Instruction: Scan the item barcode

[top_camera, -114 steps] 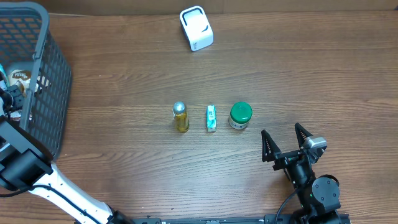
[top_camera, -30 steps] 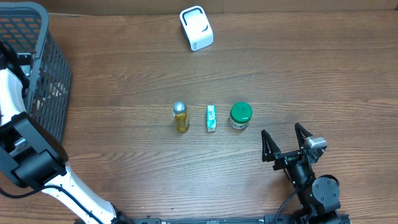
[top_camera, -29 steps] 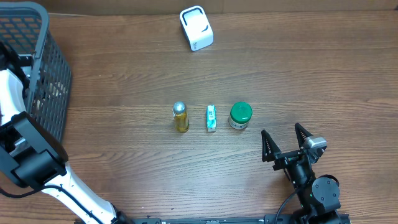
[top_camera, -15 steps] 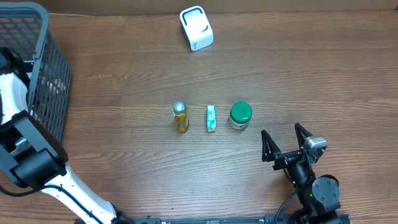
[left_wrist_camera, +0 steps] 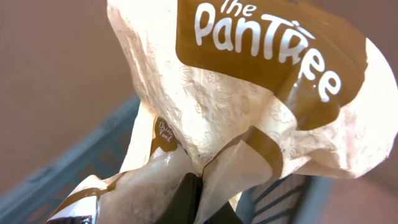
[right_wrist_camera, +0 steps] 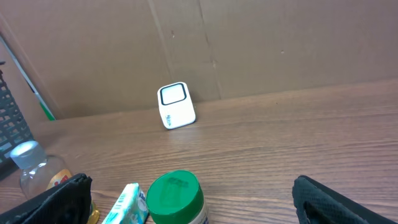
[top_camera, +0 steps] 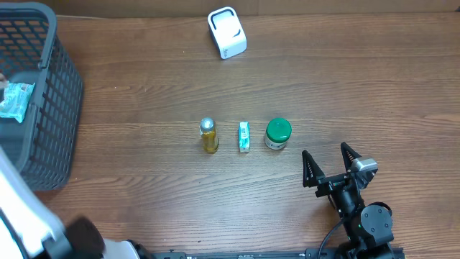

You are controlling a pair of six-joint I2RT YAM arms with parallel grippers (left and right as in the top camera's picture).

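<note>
Next, my left gripper releases the cream and brown pouch on the table [top_camera: 161, 142] between the grey basket and the yellow bottle.
A cream and brown pouch [left_wrist_camera: 249, 118] printed "The PanTree" fills the left wrist view, hanging above the grey basket [left_wrist_camera: 81, 168]. My left gripper [left_wrist_camera: 188, 200] is shut on the pouch's pinched middle, with two dark fingers showing at the folds. No barcode shows on this face. The white scanner [top_camera: 227, 32] stands at the back of the table, and is also in the right wrist view as the scanner [right_wrist_camera: 176, 106]. My right gripper [top_camera: 331, 168] rests open at the front right, holding nothing.
In the overhead view the grey basket [top_camera: 54, 108] stands at the left with a teal packet [top_camera: 14, 101] inside. A yellow bottle [top_camera: 208, 135], a teal box [top_camera: 244, 137] and a green-lidded jar [top_camera: 277, 134] stand in a row mid-table. The blurred left arm [top_camera: 21, 212] crosses the lower left corner.
My left gripper has shut on the pouch and lifted out of the basket, uncovering the teal packet. The right arm has not moved.
</note>
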